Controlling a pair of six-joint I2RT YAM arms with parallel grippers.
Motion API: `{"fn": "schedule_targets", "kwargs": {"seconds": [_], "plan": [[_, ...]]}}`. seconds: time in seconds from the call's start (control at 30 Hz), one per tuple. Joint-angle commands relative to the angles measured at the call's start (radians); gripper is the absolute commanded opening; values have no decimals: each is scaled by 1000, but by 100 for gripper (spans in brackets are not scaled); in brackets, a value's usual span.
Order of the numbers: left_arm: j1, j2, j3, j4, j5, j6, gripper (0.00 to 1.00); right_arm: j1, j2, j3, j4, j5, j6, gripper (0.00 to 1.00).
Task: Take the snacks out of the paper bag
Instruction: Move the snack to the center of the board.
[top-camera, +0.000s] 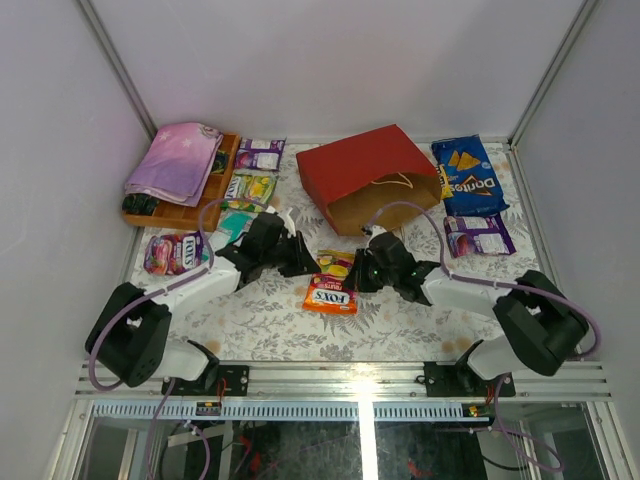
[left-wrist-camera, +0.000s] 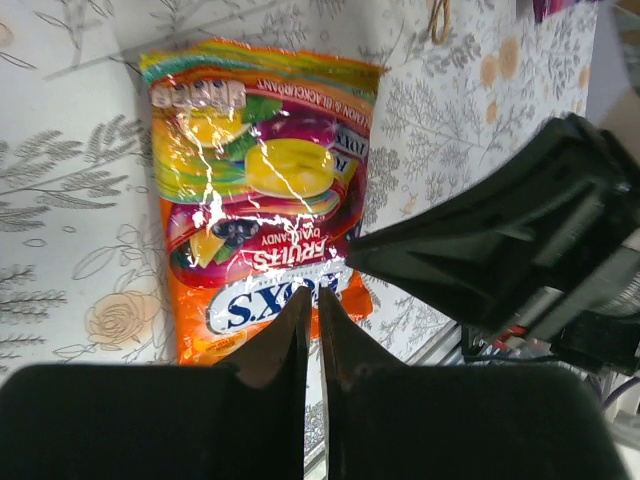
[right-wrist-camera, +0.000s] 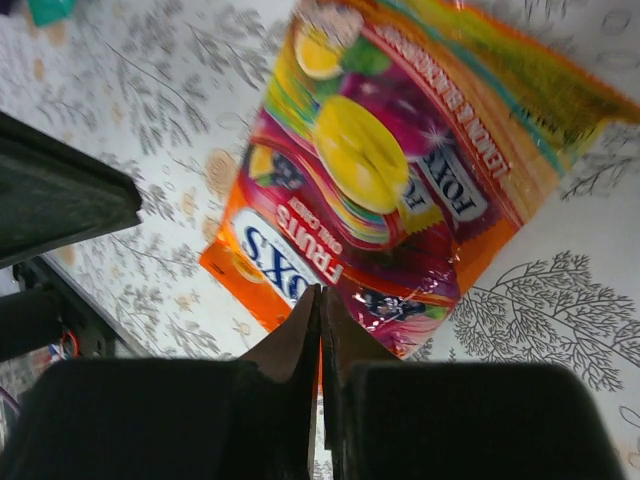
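I should open my left gripper, pinch the candy bag's side edge (left-wrist-camera: 176, 285) and drag it toward the teal pouch, as the orange candy bag lies flat before the paper bag's opening.
The red paper bag (top-camera: 365, 168) lies on its side at the back, its brown inside facing me, with a cord handle (top-camera: 398, 181) at the mouth. An orange Fox's candy bag (top-camera: 332, 285) lies flat on the table in front of it, also seen in the left wrist view (left-wrist-camera: 255, 190) and the right wrist view (right-wrist-camera: 390, 170). My left gripper (top-camera: 310, 268) (left-wrist-camera: 310, 295) is shut and empty at the bag's left edge. My right gripper (top-camera: 358, 275) (right-wrist-camera: 320, 292) is shut and empty at its right edge. Nothing shows inside the bag's mouth.
A blue Doritos bag (top-camera: 468, 175) and a purple-white pack (top-camera: 478, 235) lie at the right. At the left are a purple pack (top-camera: 260, 153), a yellow-green bag (top-camera: 250, 187), a teal pouch (top-camera: 235, 222), a pink Fox's packet (top-camera: 172, 252), and a wooden tray (top-camera: 185, 213) with pink-purple cloth (top-camera: 178, 160).
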Motion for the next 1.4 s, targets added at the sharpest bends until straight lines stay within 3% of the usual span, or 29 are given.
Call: {"fn": "schedule_targets", "kwargs": {"seconds": [0.0,0.2,0.43,0.57,0.6,0.83,0.93,0.97,1.03,1.17,1.37], "plan": [[-46,30,-71,241,-8,-62,5,1,60,-53,165,-103,34,0],[-69,103,-146,330,-35,-111,1,1,131,-42,112,-137,-11,0],[-69,135,-161,239,-125,-87,0,-4,280,-17,86,-214,-17,0],[-69,118,-145,144,-208,-58,0,-7,228,-17,69,-200,-45,1],[-69,107,-139,118,-237,-47,0,-6,203,-11,51,-186,-58,5],[-68,8,-24,-67,-408,54,1,-8,55,65,-44,-195,-155,61],[-69,-41,14,-60,-341,89,17,-10,-77,70,-42,-172,-183,76],[-71,-51,21,-41,-295,108,27,-11,-115,73,-61,-141,-198,80],[-86,-49,33,-10,-215,132,57,-23,-199,76,-127,-67,-229,83],[-183,20,75,-7,-267,151,90,-133,-296,44,-247,101,-215,85],[-208,129,86,23,-310,99,93,-400,-446,-120,-258,31,-119,87]]}}
